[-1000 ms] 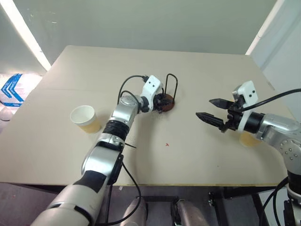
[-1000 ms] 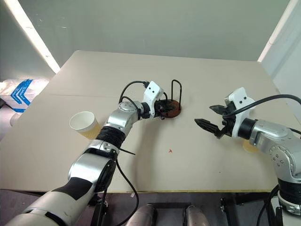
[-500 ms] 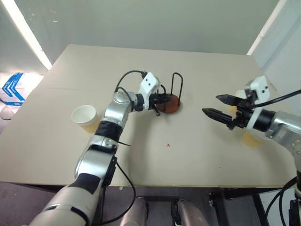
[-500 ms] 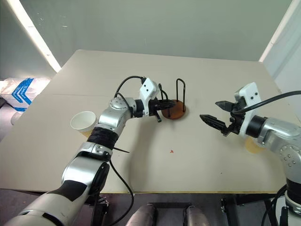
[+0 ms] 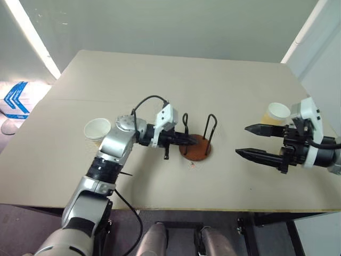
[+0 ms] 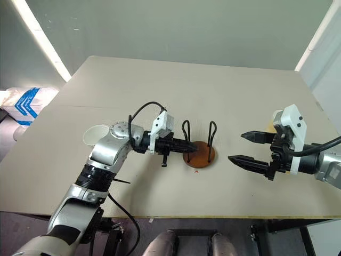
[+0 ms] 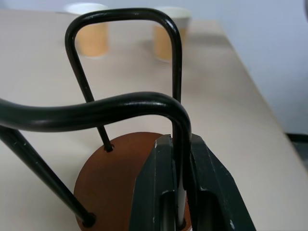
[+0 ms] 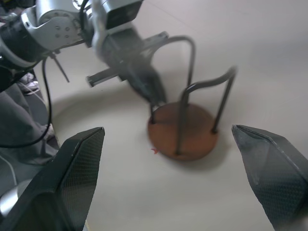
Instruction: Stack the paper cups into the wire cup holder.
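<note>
My right gripper is to close next on the near side of the paper cup's rim (image 5: pixel 277 118), to take the farther cup just beyond this gripper.
The wire cup holder (image 5: pixel 195 148), a reddish-brown disc with two black wire loops, stands upright mid-table. My left gripper (image 5: pixel 186 141) is shut on one upright leg of the nearer loop; the left wrist view shows the fingers (image 7: pixel 156 192) clamped on that wire. One paper cup (image 5: pixel 96 129) stands upright behind my left forearm. Another paper cup (image 5: pixel 278 113) stands at the right, just beyond my right gripper (image 5: pixel 242 141), which is open, empty and pointing at the holder from the right. The left wrist view shows two cups (image 7: pixel 89 31) (image 7: pixel 169 29) past the holder.
The beige table (image 5: pixel 176 74) has bare room behind the holder and in front of it up to the near edge (image 5: pixel 176 209). A white and blue bag (image 5: pixel 13 98) lies on the floor off the table's left side.
My left gripper has closed on the holder's wire and pulled the holder nearer to me and slightly right. My right gripper, still open, has drawn back to the right, uncovering the right cup.
</note>
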